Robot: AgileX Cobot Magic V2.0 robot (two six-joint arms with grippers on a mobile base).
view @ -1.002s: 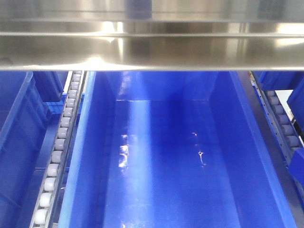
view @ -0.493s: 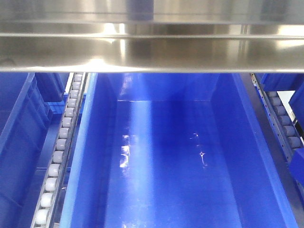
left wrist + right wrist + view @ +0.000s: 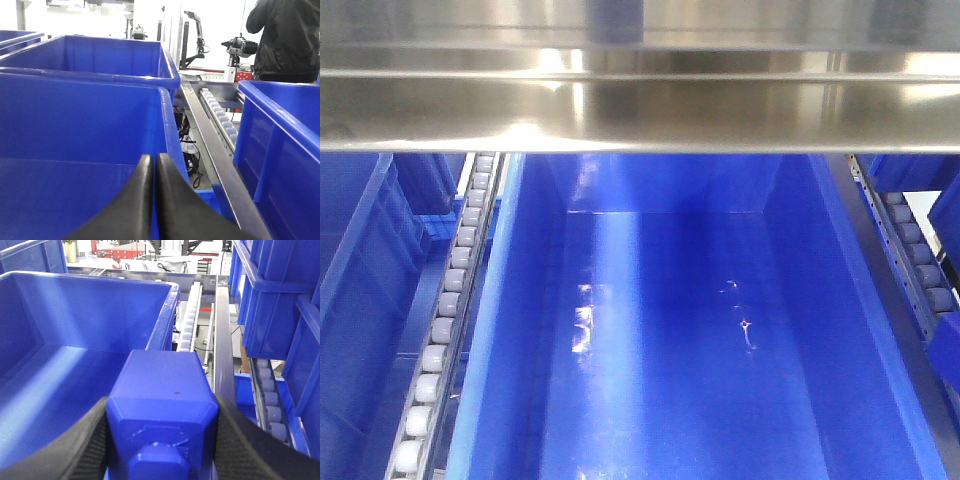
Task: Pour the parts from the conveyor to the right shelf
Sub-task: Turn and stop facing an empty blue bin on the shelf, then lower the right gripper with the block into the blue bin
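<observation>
My right gripper needs to let go of the blue block part on the bottom of the deep blue bin (image 3: 686, 312), between the bright glints. The part is now over a bin's rim.
In the right wrist view a bright blue block part (image 3: 162, 392) with a round knob facing the camera sits clamped between the black ribbed fingers (image 3: 250, 440) of my right gripper (image 3: 162, 432), held over the rim of a large blue bin (image 3: 60, 385). The steel shelf (image 3: 640, 110) with white roller rails (image 3: 445, 320) fills the front view above a deep blue bin (image 3: 690, 330). My left gripper (image 3: 152, 167) is shut with nothing in it, its fingers together over another blue bin (image 3: 75, 135). The conveyor rollers are in view.
More blue bins (image 3: 272, 295) stand stacked at the right of the right wrist view beside a roller rail (image 3: 187, 320). A steel rail (image 3: 210, 155) runs between bins in the left wrist view. A person in a dark jacket (image 3: 287, 37) stands at the far end.
The front view shifted slightly between the earliest frame and half a second ago, then stayed still. Nothing else visibly changed.
</observation>
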